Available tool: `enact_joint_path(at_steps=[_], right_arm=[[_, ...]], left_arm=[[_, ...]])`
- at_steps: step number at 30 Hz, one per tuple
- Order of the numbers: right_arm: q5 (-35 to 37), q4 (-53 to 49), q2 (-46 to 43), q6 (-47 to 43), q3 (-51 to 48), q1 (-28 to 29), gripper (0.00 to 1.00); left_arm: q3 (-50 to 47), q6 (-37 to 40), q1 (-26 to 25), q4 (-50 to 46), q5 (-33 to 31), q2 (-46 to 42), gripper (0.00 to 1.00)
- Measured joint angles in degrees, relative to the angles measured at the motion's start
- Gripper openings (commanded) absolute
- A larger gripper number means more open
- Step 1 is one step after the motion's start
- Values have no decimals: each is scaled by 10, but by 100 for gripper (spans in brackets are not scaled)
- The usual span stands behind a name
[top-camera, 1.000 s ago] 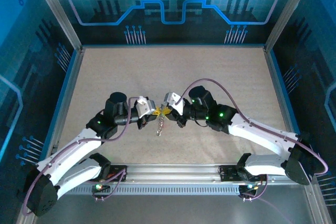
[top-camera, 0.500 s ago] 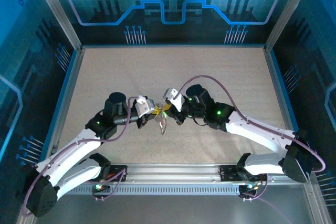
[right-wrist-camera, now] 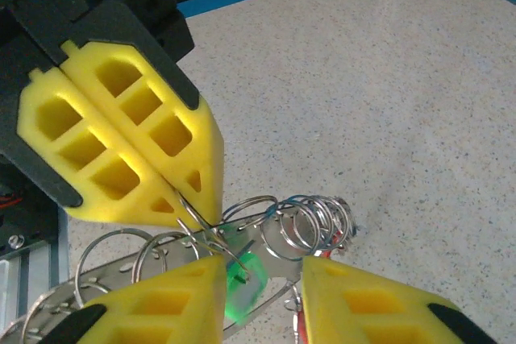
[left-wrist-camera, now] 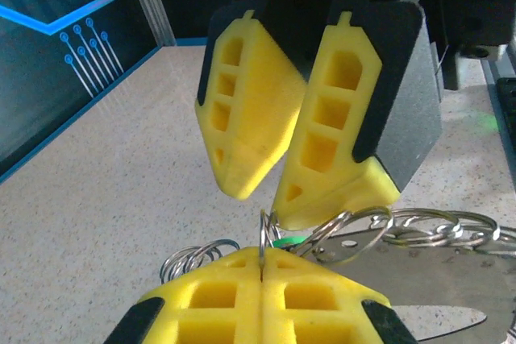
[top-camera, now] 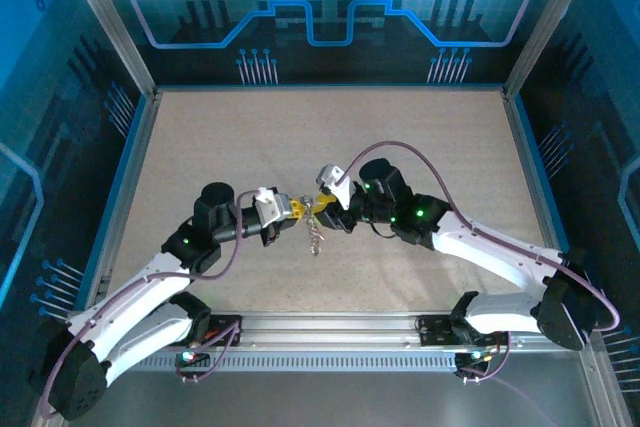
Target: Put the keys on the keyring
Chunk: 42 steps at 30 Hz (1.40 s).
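My right gripper should back off, square up and pinch that wire loop [left-wrist-camera: 264,235], because it now slants past the wire loop at my left gripper's fingers.
Above the table's middle my left gripper [top-camera: 297,210] meets my right gripper [top-camera: 319,206] tip to tip. The left gripper [left-wrist-camera: 263,267] is shut on one thin wire loop of the keyring [left-wrist-camera: 387,227], a floppy chain of silver rings that dangles below [top-camera: 315,238]. The right gripper [right-wrist-camera: 262,270] is open, its fingers [right-wrist-camera: 161,300] on either side of the rings [right-wrist-camera: 310,219]. A green key head [right-wrist-camera: 246,279] sits by its left finger, also visible under the rings [left-wrist-camera: 288,241]. A red key [right-wrist-camera: 299,325] peeks out lower down. A flat silver strip [left-wrist-camera: 439,267] with holes hangs among the rings.
The speckled beige tabletop [top-camera: 400,137] lies under both arms, bounded by a blue rim [top-camera: 130,162] and dark patterned walls. The right arm's cable [top-camera: 400,150] loops above its wrist. A metal rail [top-camera: 330,325] runs along the near edge.
The right gripper has shifted slightly right and away from the bases, staying tip to tip with the left. The hanging keyring stayed in the left gripper, its lower end swinging slightly right.
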Motion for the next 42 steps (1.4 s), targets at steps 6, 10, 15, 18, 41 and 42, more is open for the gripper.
enact_joint_path(at_steps=[6, 10, 15, 18, 41, 42], right_arm=[[-22, 55, -75, -83, -66, -5, 33], [-42, 76, -110, -148, -82, -5, 29], [-80, 80, -121, -230, -82, -2, 23], [-83, 79, -121, -257, -83, 3, 22], [-113, 75, -125, -336, -116, 6, 21], [-113, 77, -123, -336, -116, 7, 20]], left_arm=[[-8, 0, 0, 29, 52, 0, 0], [-12, -2, 0, 53, 84, 0, 0], [-17, -1, 0, 71, 109, 0, 0], [-18, -1, 0, 75, 126, 0, 0], [-18, 5, 0, 76, 178, 7, 0], [-18, 5, 0, 76, 180, 9, 0]])
